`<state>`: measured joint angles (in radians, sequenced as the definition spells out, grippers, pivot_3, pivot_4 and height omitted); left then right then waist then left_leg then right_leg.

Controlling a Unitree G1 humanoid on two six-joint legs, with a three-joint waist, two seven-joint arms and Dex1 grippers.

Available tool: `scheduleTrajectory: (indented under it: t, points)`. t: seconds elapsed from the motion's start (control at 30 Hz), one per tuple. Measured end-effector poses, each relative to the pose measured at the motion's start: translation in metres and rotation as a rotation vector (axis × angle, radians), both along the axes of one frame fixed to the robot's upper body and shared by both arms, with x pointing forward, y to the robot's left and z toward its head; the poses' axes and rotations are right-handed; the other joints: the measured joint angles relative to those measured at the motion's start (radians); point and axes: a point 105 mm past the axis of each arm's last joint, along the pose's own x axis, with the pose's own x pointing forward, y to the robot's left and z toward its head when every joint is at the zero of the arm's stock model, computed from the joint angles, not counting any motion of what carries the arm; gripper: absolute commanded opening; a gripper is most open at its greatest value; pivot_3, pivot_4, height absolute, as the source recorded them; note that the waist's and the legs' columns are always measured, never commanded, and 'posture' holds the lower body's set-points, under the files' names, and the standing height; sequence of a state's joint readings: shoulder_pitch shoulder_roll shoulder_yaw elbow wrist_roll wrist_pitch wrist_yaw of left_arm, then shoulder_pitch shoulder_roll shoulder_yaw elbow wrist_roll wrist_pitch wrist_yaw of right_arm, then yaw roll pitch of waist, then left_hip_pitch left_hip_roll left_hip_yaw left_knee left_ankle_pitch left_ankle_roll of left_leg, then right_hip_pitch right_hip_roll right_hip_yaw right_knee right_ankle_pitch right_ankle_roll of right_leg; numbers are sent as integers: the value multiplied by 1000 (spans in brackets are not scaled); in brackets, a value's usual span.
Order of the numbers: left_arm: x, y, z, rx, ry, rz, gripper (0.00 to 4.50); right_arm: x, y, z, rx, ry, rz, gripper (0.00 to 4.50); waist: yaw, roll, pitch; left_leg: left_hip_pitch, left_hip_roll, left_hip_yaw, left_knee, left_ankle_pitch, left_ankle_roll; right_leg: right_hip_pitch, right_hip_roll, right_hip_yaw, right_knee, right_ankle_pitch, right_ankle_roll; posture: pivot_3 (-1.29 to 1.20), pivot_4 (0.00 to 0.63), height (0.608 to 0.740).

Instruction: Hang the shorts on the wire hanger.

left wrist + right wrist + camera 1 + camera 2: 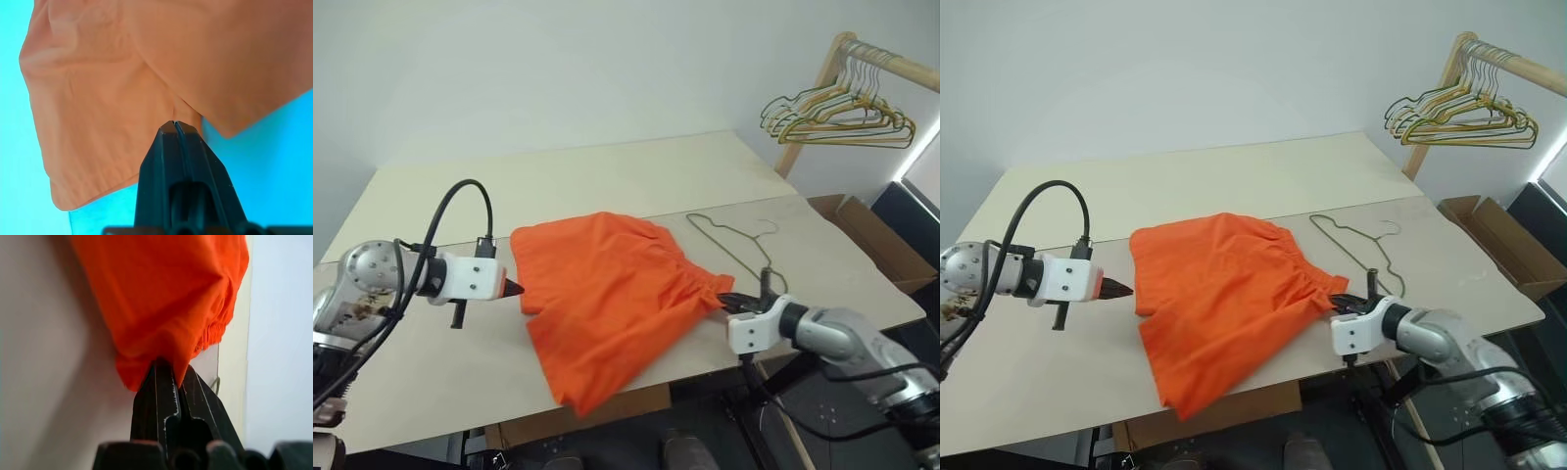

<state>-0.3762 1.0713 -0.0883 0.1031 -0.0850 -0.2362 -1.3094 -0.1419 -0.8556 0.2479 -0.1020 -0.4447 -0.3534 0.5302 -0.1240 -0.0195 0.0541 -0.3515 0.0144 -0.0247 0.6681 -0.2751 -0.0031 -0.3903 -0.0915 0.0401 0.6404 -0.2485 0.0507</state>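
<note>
The robot's right gripper needs to release the orange shorts' waistband on the beige table (712, 320) between the wire hanger and the front edge.
The orange shorts (607, 294) lie spread on the beige table (636, 176), and one leg hangs over the front edge. My left gripper (516, 288) is shut at their left side, its tips empty just above the edge of the fabric (188, 110) where the two legs meet. My right gripper (726, 302) is shut on the gathered waistband (146, 362) at the right end of the shorts. The thin wire hanger (734, 245) lies flat on the table just right of the shorts, its hook (1391, 228) pointing right; its near end is beside my right gripper.
A wooden clothes rack (822, 78) at the back right carries a bunch of gold and green hangers (842, 113). An open cardboard box (876, 240) stands right of the table. Another box (597, 416) sits under the table's front edge.
</note>
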Motion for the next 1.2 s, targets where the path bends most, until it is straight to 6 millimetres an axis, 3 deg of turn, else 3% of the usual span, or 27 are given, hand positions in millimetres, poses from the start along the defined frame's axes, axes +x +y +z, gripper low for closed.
scheduleTrajectory:
  t: [0.1,0.17,0.33,0.5,0.6,0.8,0.87,1.0,1.2]
  points:
    - [-6,-16,6,-110,38,6,0,3,5,1,15,4,-14,28,4,-1,0,-2,0,0,2,-1,0,0,-1,0,-1,0,1,-110,0,740]
    - [-16,-35,8,-226,129,10,364,9,9,8,25,-14,-13,0,5,-1,0,-2,0,1,5,-2,0,0,-1,0,0,0,2,-84,0,740]
    - [-51,-85,10,-386,349,-22,1941,17,12,15,32,-25,-17,0,12,-1,0,-2,0,0,8,-4,2,1,0,1,1,0,2,-81,0,740]
    - [-65,-113,-38,-277,377,10,3574,16,13,11,23,3,-8,0,24,-2,-1,-1,0,1,9,-4,2,1,0,2,1,0,2,-96,0,740]
    - [-56,-109,-55,-185,313,94,4465,16,14,11,18,13,-1,0,27,-2,-1,-1,0,1,9,-4,2,1,0,2,1,0,2,-99,0,740]
    - [-30,-92,-51,-186,243,255,4465,14,17,10,27,30,7,0,27,-2,-1,-1,0,1,9,-4,2,1,0,2,0,0,2,-101,0,740]
    - [-21,-81,-42,-222,225,303,4465,11,17,7,33,48,9,0,27,-2,-1,-1,0,1,9,-4,2,1,0,1,0,0,2,-103,0,740]
    - [-11,-54,-28,-210,183,358,4465,9,18,7,45,59,14,0,25,-2,-1,-1,0,1,9,-4,2,1,0,2,1,0,2,-103,0,740]
    - [-4,-28,-27,-122,139,352,4465,9,18,6,41,68,11,0,28,-2,-1,-1,0,1,9,-4,2,1,0,1,0,0,2,-103,0,740]
